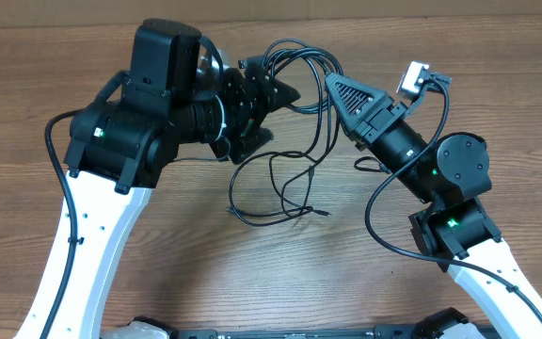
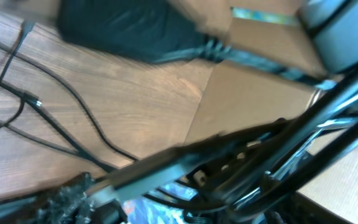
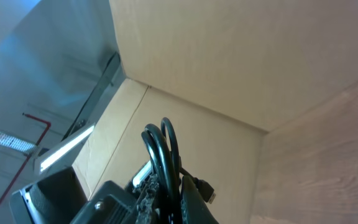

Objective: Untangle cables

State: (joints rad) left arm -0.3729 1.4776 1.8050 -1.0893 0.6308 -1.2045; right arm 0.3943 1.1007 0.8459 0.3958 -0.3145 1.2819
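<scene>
My right gripper is pinching several looped strands of cable together. My left gripper will close on the cable bundle (image 1: pixel 276 60) and hold it before my right gripper shifts its grip.
The cables (image 1: pixel 280 188) are thin black cords. One end is a loose loop on the table; the rest rises in a bundle (image 1: pixel 294 52) strung between both grippers. My right gripper (image 1: pixel 339 92) is shut on several strands, which arch up out of its jaws in the right wrist view (image 3: pixel 163 149) beside a small black plug (image 3: pixel 207 190). My left gripper (image 1: pixel 280 115) is lifted at the centre left with its two fingers apart, and strands run past its upper finger. The left wrist view is blurred; it shows cords (image 2: pixel 73 99) on the wood with small plug ends.
The wooden table (image 1: pixel 205 282) extends around the loop. A cardboard wall (image 3: pixel 229 62) stands along the far edge. The right arm's own thicker black cable (image 1: pixel 374 221) hangs in a curve beside the loop. A grey block (image 1: pixel 412 75) sits on the right wrist.
</scene>
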